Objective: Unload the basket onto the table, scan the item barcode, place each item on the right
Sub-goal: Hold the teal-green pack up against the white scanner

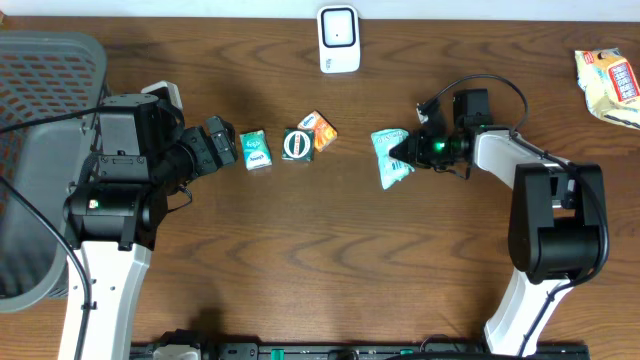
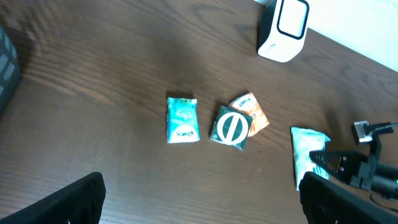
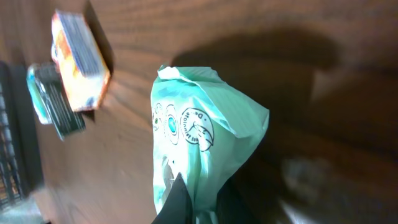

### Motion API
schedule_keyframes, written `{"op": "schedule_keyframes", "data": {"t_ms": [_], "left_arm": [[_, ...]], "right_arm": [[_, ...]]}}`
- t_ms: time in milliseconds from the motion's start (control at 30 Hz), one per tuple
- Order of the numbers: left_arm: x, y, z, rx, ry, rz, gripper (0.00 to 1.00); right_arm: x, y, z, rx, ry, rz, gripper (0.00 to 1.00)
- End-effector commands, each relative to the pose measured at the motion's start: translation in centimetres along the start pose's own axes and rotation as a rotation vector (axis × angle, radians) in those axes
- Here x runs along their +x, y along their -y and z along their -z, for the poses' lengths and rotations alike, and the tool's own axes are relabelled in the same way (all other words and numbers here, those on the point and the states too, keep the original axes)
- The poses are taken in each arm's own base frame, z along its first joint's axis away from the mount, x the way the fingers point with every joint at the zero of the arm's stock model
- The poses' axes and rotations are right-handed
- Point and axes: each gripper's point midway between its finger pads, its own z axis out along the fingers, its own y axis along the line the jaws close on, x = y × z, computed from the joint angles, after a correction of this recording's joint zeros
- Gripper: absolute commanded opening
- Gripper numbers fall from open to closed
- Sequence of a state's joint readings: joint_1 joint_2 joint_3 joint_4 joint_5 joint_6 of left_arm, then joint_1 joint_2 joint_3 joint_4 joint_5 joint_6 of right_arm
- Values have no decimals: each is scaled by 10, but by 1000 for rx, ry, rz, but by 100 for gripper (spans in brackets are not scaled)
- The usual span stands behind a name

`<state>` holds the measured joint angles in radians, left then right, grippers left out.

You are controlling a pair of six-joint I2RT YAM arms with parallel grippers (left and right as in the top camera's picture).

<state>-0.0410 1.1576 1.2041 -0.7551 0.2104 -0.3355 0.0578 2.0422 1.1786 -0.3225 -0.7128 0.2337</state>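
My right gripper will release the pale green packet on the wooden table [image 1: 564,111] beside the snack bag.
A pale green packet [image 1: 388,157] lies on the wooden table right of centre, and my right gripper [image 1: 405,151] is shut on its right end. In the right wrist view the packet [image 3: 202,130] fills the middle, pinched between my dark fingers [image 3: 176,202] at the bottom edge. No barcode shows on it. The white scanner [image 1: 339,38] stands at the far edge of the table, also seen in the left wrist view as the scanner [image 2: 284,28]. My left gripper [image 1: 226,146] is open and empty, left of the small packets, its fingers [image 2: 68,202] spread wide.
A small teal packet [image 1: 255,149], a dark green packet with a round logo [image 1: 298,144] and an orange packet [image 1: 321,131] lie in a row at centre. A grey basket [image 1: 40,150] stands at far left. A snack bag [image 1: 608,85] lies at far right.
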Motion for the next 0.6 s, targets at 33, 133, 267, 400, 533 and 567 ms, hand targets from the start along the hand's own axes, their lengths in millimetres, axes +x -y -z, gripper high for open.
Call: {"op": "schedule_keyframes", "data": {"t_ms": [33, 133, 267, 400, 533, 567], "left_arm": [[-6, 1, 4, -2, 18, -17, 98], [-6, 1, 4, -2, 18, -17, 98], [-6, 1, 4, -2, 18, -17, 98], [-6, 1, 4, -2, 18, -17, 98], [-6, 1, 4, -2, 18, -17, 98], [-6, 1, 4, -2, 18, -17, 98]], "right_arm": [[-29, -31, -2, -166, 69, -56, 1], [-65, -60, 10, -273, 168, -49, 1], [-115, -95, 33, -375, 350, -4, 1], [-154, -108, 50, -377, 531, -70, 1], [-175, -123, 55, -352, 616, -83, 1], [-181, -132, 55, -350, 632, -74, 1]]}}
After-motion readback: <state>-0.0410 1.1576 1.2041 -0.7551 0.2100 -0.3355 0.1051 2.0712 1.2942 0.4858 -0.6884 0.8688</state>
